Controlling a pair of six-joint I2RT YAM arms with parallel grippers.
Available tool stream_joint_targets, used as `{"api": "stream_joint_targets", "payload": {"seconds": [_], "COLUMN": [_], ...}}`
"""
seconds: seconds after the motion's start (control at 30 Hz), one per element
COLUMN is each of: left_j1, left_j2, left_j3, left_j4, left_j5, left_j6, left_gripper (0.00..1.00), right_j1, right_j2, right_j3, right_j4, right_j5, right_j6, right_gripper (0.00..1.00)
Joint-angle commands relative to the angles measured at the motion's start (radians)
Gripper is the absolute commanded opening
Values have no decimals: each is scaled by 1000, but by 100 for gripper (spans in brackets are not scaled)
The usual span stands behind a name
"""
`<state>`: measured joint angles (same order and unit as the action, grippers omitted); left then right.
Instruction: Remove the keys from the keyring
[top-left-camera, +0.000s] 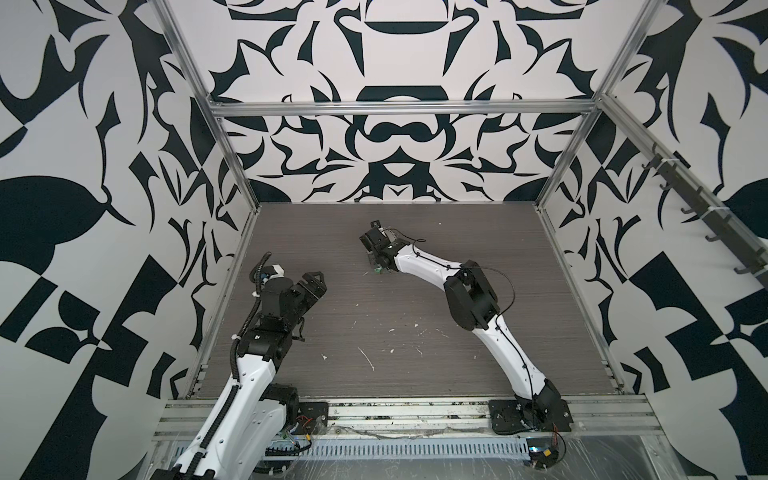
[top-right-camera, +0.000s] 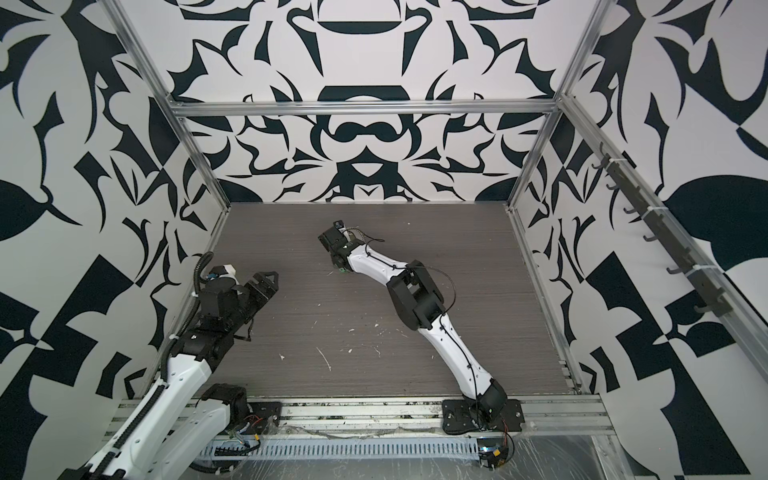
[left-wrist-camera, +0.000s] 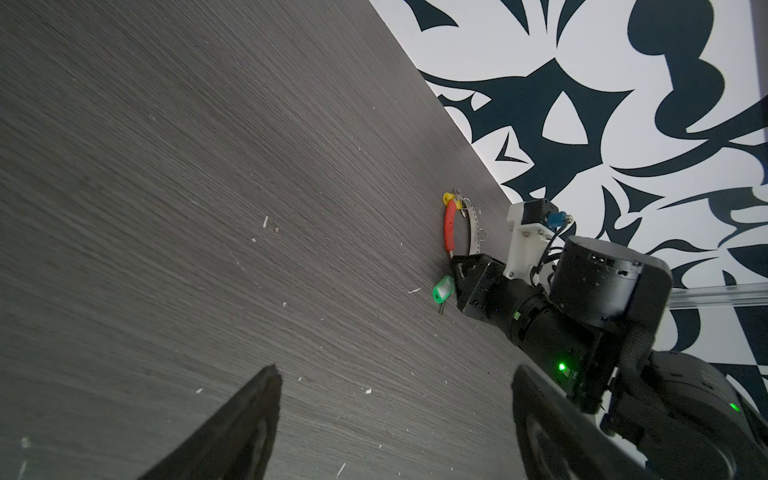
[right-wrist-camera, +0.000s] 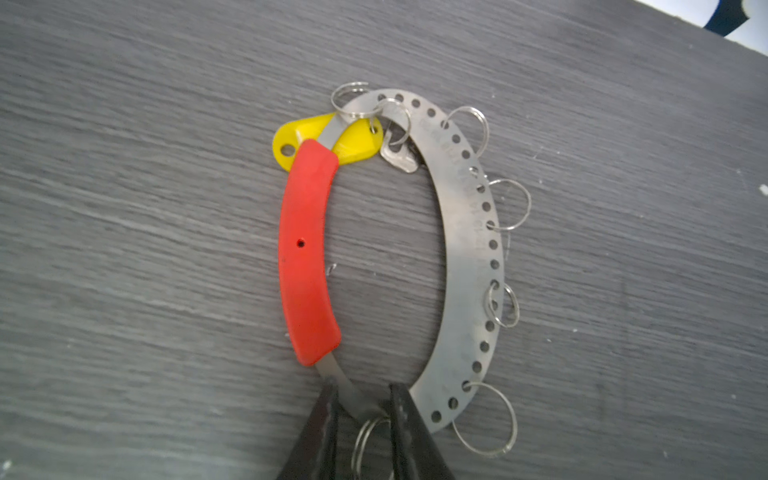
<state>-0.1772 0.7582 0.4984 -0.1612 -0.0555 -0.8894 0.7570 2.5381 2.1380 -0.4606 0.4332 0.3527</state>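
Note:
The robot's right fingers are around both the end of the thin band and its split ring, so next the right gripper opens, backs away a little and pinches the split ring itself (right-wrist-camera: 362, 448).
The keyring (right-wrist-camera: 469, 249) is a flat silvery band loop with holes and a red sleeve (right-wrist-camera: 305, 253), lying on the dark table toward the back. A yellow tag (right-wrist-camera: 353, 143) and a small silvery key (right-wrist-camera: 399, 160) hang at its far end. A green tag (left-wrist-camera: 441, 289) with a key under it lies by my right gripper (right-wrist-camera: 363, 395). Its narrow jaws straddle the thin band end and a small split ring; whether they pinch is unclear. In both top views the wrist hides the loop, and only the green tag (top-left-camera: 378, 271) shows. My left gripper (left-wrist-camera: 395, 372) hovers open and empty, well to the left.
Several empty split rings (right-wrist-camera: 509, 203) hang from the band's holes. White paint flecks (top-left-camera: 368, 359) are scattered over the front of the table (top-left-camera: 457, 232). The patterned back wall rises just behind the keyring, with metal frame posts at the corners.

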Motion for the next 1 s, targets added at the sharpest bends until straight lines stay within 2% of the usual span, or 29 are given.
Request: {"api": "stream_joint_targets", "payload": {"seconds": [0.0, 0.27, 0.37, 0.53, 0.63, 0.8, 0.9, 0.97], "left_j1": [-2, -3, -2, -2, -2, -2, -2, -2], "left_j2": [-10, -6, -3, -3, -5, -2, 0, -1], "left_j3": [7, 10, 12, 14, 13, 10, 11, 12], "left_j4": [-23, -18, -18, -18, -18, -18, -18, -18], "left_j5": [12, 23, 26, 32, 33, 38, 40, 41], "left_j6": [6, 6, 6, 6, 6, 5, 6, 6], "left_gripper": [89, 90, 90, 90, 90, 90, 91, 91], "right_j1": [1, 2, 1, 1, 1, 1, 5, 4], "right_j2": [-73, -106, -110, -111, -108, -102, -134, -154], "right_j3": [-23, -67, -70, -71, -70, -72, -133, -163], "right_j4": [8, 26, 30, 37, 35, 34, 98, 132], "right_j5": [54, 96, 102, 89, 81, 51, 37, 30], "right_j6": [-11, -18, -19, -31, -32, -36, -47, -44], "right_gripper": [26, 26, 22, 11, 9, 23, 39, 42]}}
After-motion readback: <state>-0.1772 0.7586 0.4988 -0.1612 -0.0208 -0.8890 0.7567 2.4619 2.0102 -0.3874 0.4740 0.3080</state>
